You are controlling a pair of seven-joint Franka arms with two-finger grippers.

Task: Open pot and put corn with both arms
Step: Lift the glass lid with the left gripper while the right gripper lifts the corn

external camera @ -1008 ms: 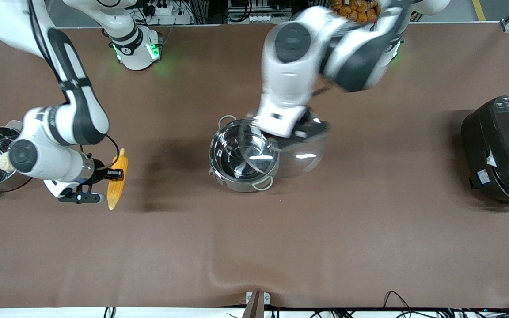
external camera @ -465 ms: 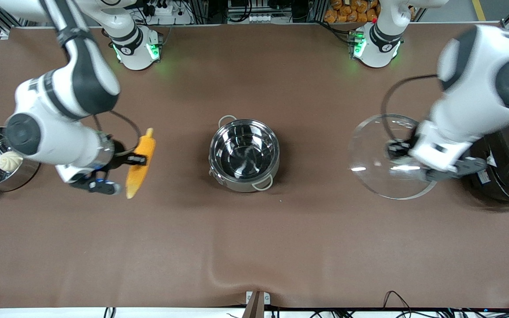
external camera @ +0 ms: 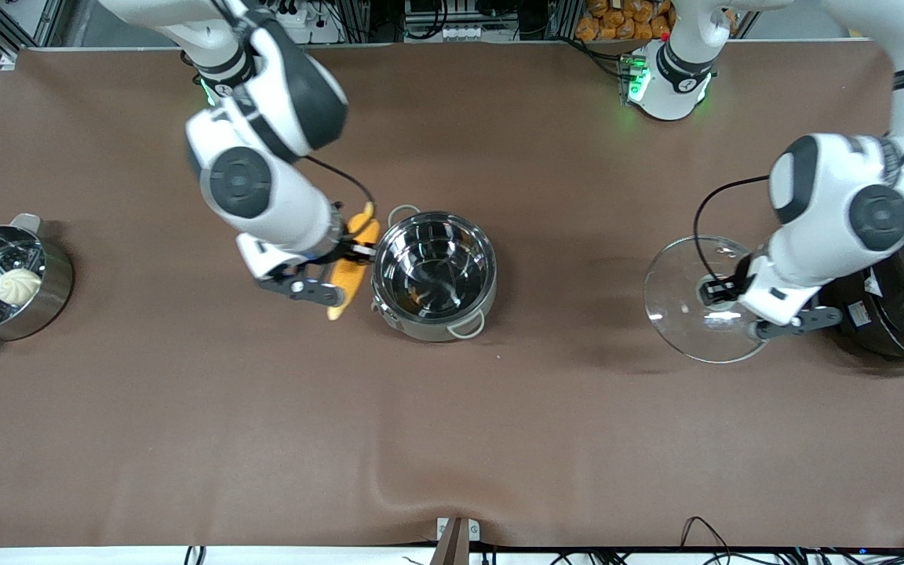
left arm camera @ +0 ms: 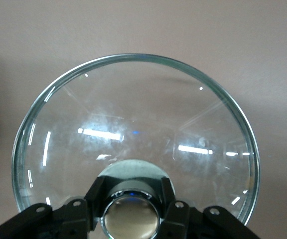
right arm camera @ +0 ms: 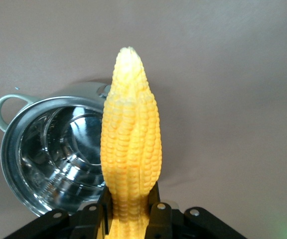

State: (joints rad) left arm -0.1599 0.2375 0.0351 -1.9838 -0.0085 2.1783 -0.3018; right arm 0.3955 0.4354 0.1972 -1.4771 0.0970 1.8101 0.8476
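The clear glass lid, still held low over the table, will go down from my left gripper on the brown cloth [external camera: 675, 304] between the steel pot and the rice cooker.
The shiny steel pot [external camera: 434, 275] stands open and empty at the table's middle; it also shows in the right wrist view [right arm camera: 49, 159]. My right gripper [external camera: 358, 253] is shut on the yellow-orange corn [external camera: 351, 267], held in the air just beside the pot's rim on the right arm's side; the cob [right arm camera: 131, 144] fills the right wrist view between the fingers [right arm camera: 158, 214]. My left gripper [external camera: 715, 292] is shut on the knob [left arm camera: 131, 218] of the clear glass lid [external camera: 695, 302], held low over the table near the black rice cooker. The lid [left arm camera: 133, 129] fills the left wrist view.
A steel steamer pot [external camera: 50, 294] with a white bun [external camera: 19, 286] stands at the right arm's end of the table. The big black rice cooker [external camera: 903, 322] stands at the left arm's end, right beside the lid. A ridge in the brown cloth lies near the front edge.
My right gripper has carried the corn from near the steamer pot to right beside the open pot. My left gripper has carried the lid from over the open pot down to beside the rice cooker.
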